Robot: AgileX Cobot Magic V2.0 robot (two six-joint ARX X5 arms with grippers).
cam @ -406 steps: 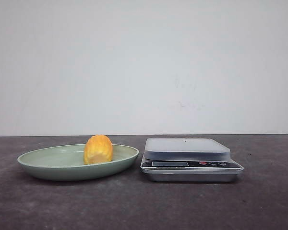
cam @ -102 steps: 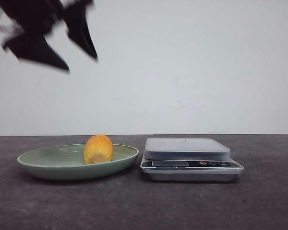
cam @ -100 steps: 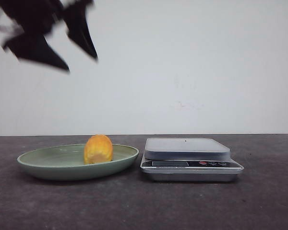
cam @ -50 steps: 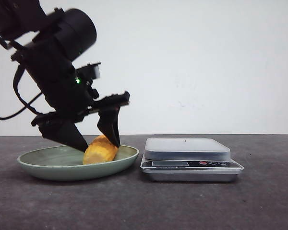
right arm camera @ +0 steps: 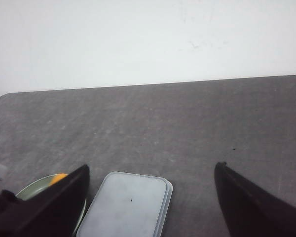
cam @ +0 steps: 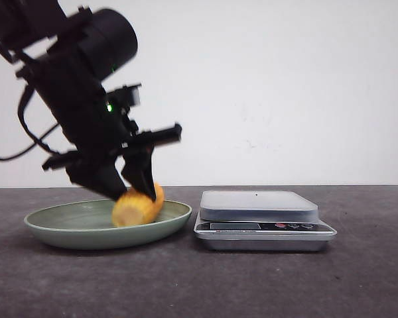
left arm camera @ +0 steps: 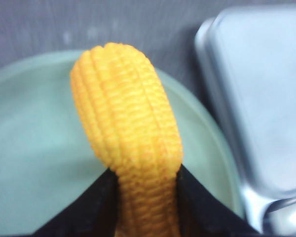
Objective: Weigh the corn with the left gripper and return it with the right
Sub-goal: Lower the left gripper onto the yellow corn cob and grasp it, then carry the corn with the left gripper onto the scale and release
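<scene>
The corn is already held in the robot's left gripper, moving over the green plate. The robot's left gripper will release the corn on the middle of the silver scale's bare platform (cam: 255,201).
The corn (cam: 138,208), a stubby yellow-orange cob piece, is held tilted and moving low over the green plate (cam: 60,228). My left gripper (cam: 134,197) reaches down from the upper left and is shut on the corn. In the left wrist view the corn (left arm camera: 126,133) sits between the black fingers (left arm camera: 96,207) of the left gripper (left arm camera: 145,170), over the plate (left arm camera: 34,148). The silver scale (cam: 259,207) stands just right of the plate, its platform bare. My right gripper (right arm camera: 153,167) is open and empty, high above the scale (right arm camera: 126,205); it does not show in the front view.
The dark grey table (cam: 199,285) runs to a white wall behind. The scale's display and buttons (cam: 292,226) face the front. In the right wrist view the plate's rim (right arm camera: 32,187) and a bit of corn (right arm camera: 58,177) show beside one finger.
The left arm came down from the upper left to the plate. Its jaws, which straddled the corn half a second ago, have closed on it, and the corn has tilted.
</scene>
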